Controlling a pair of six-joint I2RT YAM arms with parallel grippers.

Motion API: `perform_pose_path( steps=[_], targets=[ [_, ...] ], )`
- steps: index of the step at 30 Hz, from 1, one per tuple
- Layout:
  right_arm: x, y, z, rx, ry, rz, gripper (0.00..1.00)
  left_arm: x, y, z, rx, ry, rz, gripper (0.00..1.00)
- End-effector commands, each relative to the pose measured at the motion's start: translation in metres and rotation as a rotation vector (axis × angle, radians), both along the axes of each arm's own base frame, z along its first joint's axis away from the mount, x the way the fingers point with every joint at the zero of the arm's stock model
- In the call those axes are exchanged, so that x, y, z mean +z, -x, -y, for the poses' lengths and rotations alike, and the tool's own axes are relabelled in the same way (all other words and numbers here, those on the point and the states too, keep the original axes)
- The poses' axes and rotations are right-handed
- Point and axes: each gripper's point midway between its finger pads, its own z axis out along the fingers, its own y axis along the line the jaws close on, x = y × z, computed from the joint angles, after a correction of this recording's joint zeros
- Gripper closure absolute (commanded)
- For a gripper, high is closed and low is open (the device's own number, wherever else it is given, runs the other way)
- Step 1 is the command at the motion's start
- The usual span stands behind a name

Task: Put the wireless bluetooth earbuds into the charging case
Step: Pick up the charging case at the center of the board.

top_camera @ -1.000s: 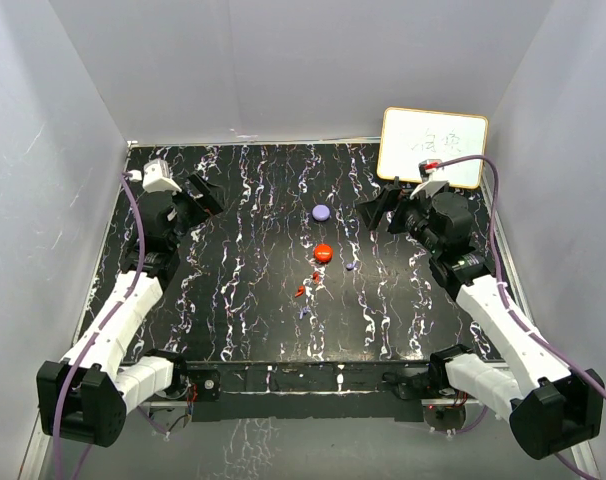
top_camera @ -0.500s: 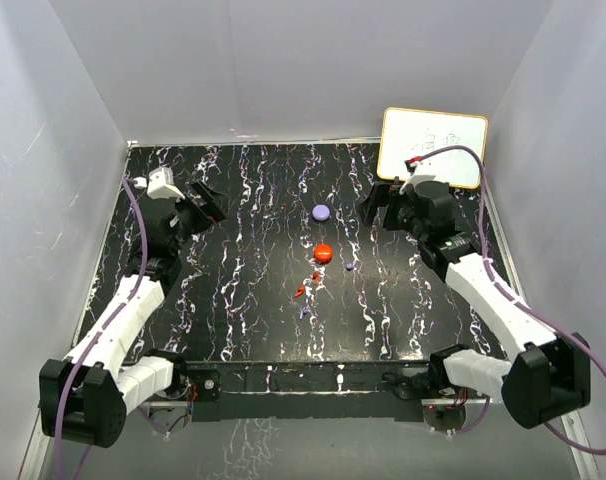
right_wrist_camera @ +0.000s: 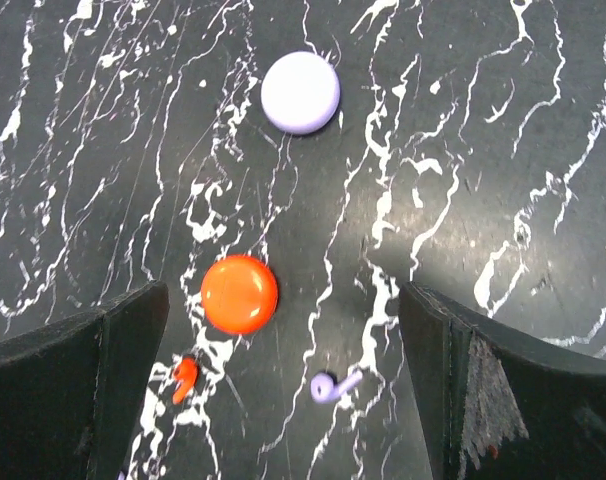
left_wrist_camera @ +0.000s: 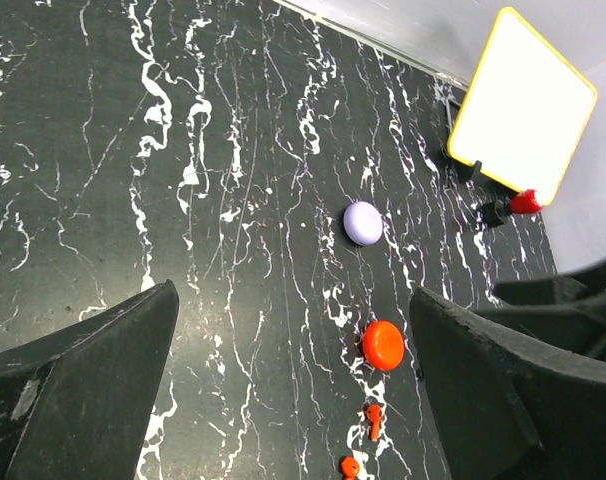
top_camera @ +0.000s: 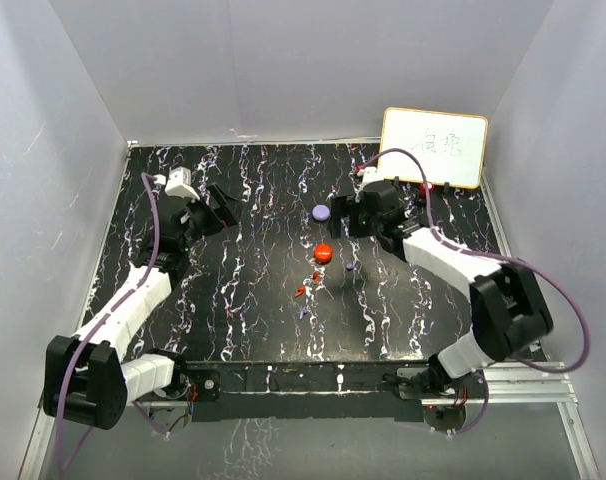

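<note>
The robot's right gripper should next move to the lavender case behind the red case and close on the lavender case's round sides [top_camera: 321,214] [right_wrist_camera: 300,94].
A round red case [top_camera: 323,253] and a round lavender case [top_camera: 321,212] lie shut near the table's middle. Two tiny red earbuds [top_camera: 316,276] [top_camera: 300,291] lie just in front of the red case. One lavender earbud [top_camera: 352,266] lies to its right and another [top_camera: 304,313] lies nearer the front. My right gripper [top_camera: 348,215] is open and empty, right of the lavender case. Its wrist view shows the red case [right_wrist_camera: 239,294], a red earbud [right_wrist_camera: 184,377] and a lavender earbud [right_wrist_camera: 333,385] between the open fingers. My left gripper [top_camera: 218,205] is open and empty at the far left.
A whiteboard [top_camera: 433,147] with a yellow rim stands at the back right, with a small red-tipped object [top_camera: 426,187] at its foot. Grey walls close in the black marbled table [top_camera: 243,320] on three sides. The left wrist view shows both cases [left_wrist_camera: 383,344] [left_wrist_camera: 363,222].
My right arm has swung left from the whiteboard toward the cases at the centre. My left gripper has shifted a little to the right. Cases and earbuds have not moved.
</note>
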Motion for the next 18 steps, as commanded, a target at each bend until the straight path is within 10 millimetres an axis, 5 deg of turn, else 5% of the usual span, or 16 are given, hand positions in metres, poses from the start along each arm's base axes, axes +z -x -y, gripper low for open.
perform_pose_path(
  steps=[1,10,18],
  targets=[
    [0.028,-0.047,-0.022,0.005,-0.062,0.142,0.02,0.011,0.000,0.016,-0.080,0.005,0.042,0.02],
    [-0.026,-0.103,-0.052,0.037,-0.023,0.083,0.02,-0.002,0.004,0.049,-0.203,0.035,0.029,0.05],
    [-0.039,-0.130,-0.071,0.052,-0.044,0.069,0.02,-0.009,0.007,0.055,-0.220,0.020,0.006,0.05]
  ],
)
